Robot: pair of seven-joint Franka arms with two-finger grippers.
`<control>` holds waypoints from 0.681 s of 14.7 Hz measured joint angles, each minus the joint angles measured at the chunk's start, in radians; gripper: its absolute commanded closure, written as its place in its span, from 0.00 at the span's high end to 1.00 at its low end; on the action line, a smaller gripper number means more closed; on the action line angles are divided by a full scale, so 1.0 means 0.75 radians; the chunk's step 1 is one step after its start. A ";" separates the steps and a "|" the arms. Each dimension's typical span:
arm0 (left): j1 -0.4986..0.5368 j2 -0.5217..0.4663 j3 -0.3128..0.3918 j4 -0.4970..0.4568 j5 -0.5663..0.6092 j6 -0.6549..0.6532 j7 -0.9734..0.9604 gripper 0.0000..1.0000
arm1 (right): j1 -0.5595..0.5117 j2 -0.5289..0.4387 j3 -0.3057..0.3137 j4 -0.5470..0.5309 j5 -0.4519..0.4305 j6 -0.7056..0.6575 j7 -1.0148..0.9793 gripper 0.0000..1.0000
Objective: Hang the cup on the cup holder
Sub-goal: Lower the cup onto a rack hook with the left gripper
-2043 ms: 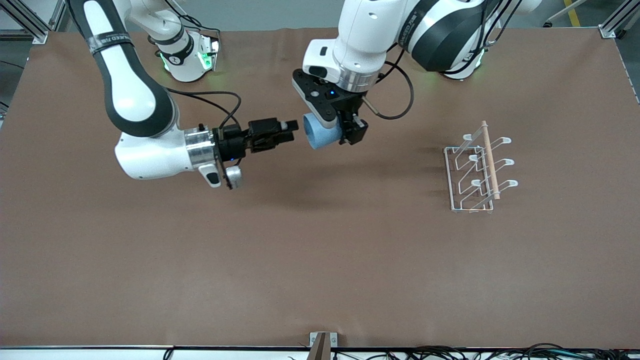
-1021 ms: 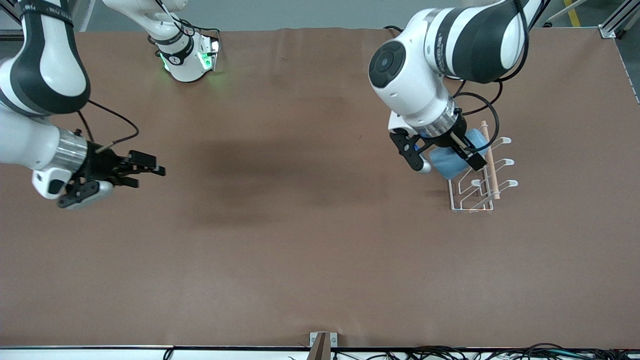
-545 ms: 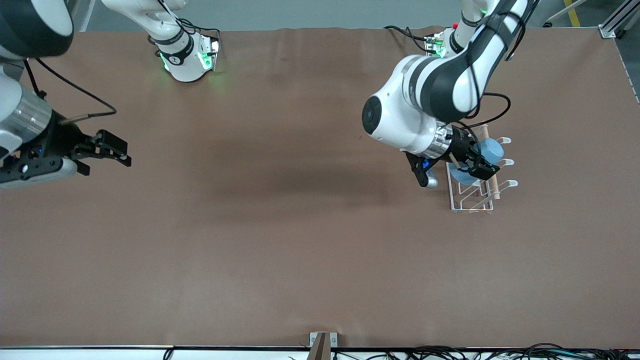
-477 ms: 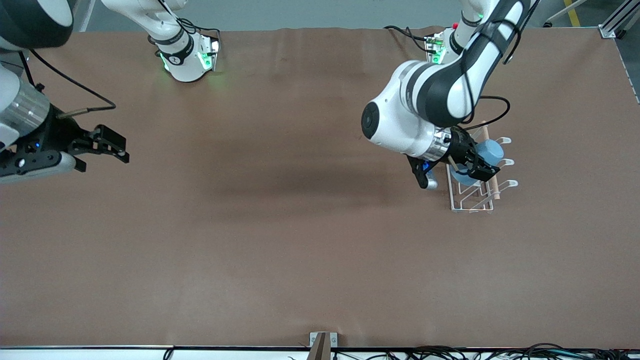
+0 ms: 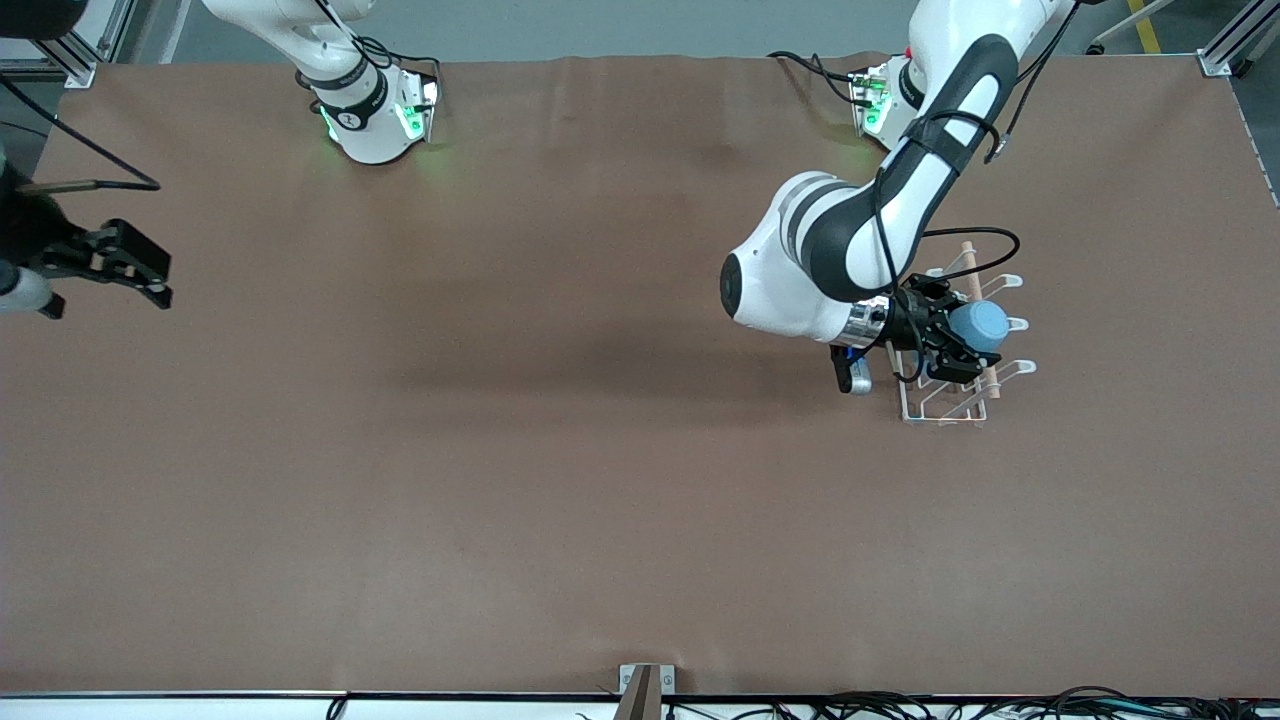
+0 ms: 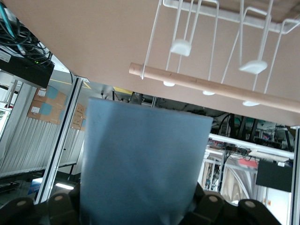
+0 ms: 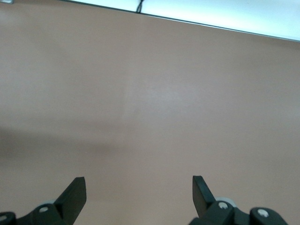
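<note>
Next, my left gripper lets the light-blue cup go on the cup holder's end peg [image 5: 960, 371] [image 6: 181, 43] that is closest to the small bracket.
The light-blue cup [image 5: 981, 324] is held in my left gripper [image 5: 957, 341], which is shut on it, tilted over the middle of the white wire cup holder [image 5: 941, 419]. The cup is above the holder, not yet among the prongs. No prong is inside it. In the left wrist view the cup [image 6: 143, 159] fills the space between the fingers, with the rod [image 6: 215, 86] and looped prong tips [image 6: 180, 47] just past it. My right gripper [image 5: 128, 266] is open and empty over the right arm's end of the table [image 7: 138, 192].
The brown table [image 5: 560, 480] carries only the cup holder, which stands toward the left arm's end. The two arm bases stand along the table's edge farthest from the front camera. A small bracket [image 5: 645, 682] sits at the nearest edge.
My left gripper carried the cup from mid-table to above the cup holder and tilted it. My right arm pulled away, open, to its own end of the table.
</note>
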 measured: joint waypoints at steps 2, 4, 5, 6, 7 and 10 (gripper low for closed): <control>0.029 0.007 0.002 -0.005 0.005 -0.002 0.021 0.47 | -0.053 -0.008 0.000 0.013 0.000 -0.004 -0.085 1.00; 0.058 0.022 0.003 -0.019 0.025 -0.002 0.032 0.47 | -0.067 -0.041 0.000 0.016 0.018 -0.058 -0.098 1.00; 0.066 0.036 0.003 -0.027 0.031 -0.002 0.032 0.47 | -0.067 -0.063 0.002 0.009 0.040 -0.088 -0.067 1.00; 0.070 0.051 0.003 -0.031 0.033 -0.002 0.032 0.47 | -0.066 -0.086 0.005 -0.008 0.057 -0.106 -0.016 0.99; 0.069 0.069 0.003 -0.033 0.035 -0.002 0.032 0.47 | -0.066 -0.112 0.009 -0.039 0.067 -0.113 0.022 0.99; 0.067 0.109 -0.001 -0.034 0.039 -0.002 0.032 0.47 | -0.065 -0.175 0.017 -0.135 0.080 -0.111 0.070 0.99</control>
